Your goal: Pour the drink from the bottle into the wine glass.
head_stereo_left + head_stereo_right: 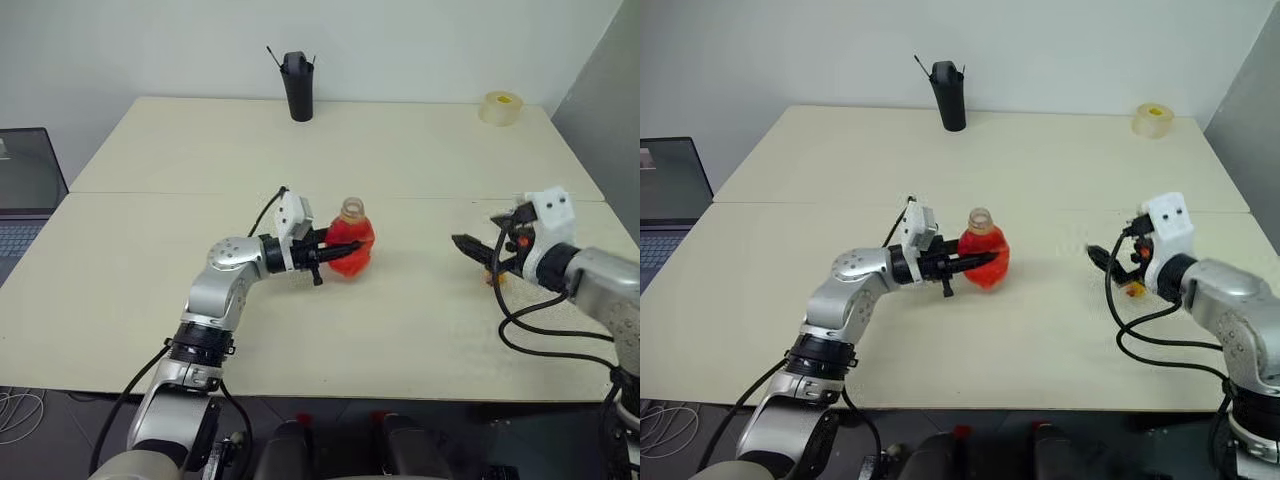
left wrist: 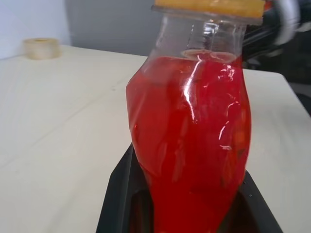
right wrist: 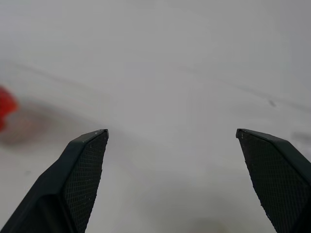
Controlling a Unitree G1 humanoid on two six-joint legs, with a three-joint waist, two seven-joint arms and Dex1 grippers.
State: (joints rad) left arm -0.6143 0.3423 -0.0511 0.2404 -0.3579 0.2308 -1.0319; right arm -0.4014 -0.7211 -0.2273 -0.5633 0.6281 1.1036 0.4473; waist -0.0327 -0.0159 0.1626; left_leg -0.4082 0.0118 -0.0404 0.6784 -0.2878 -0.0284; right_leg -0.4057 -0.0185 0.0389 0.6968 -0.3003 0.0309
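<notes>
Next, I release the bottle from my left gripper on the table's laptop side (image 1: 217,240), just before the seam.
The bottle (image 1: 350,245) stands upright at the table's middle, its bulgy body full of the red drink (image 2: 194,145) and its neck (image 1: 351,210) open on top. My left gripper (image 1: 338,251) is shut on the bottle's body from the left, its black fingers (image 2: 116,199) pressing in both sides. To the right, my right gripper (image 1: 470,248) hangs above the table, open, pointing left toward the bottle, with nothing between its fingertips (image 3: 92,145). A small orange-yellow piece (image 1: 1133,290) lies on the table just below it. The wine glass is out of view.
A tall black cup (image 1: 297,88) stands at the table's back edge. A roll of tape (image 1: 501,107) sits at the back right corner. A laptop (image 1: 25,190) lies off the left side. The cream table (image 1: 200,150) has a seam across its middle.
</notes>
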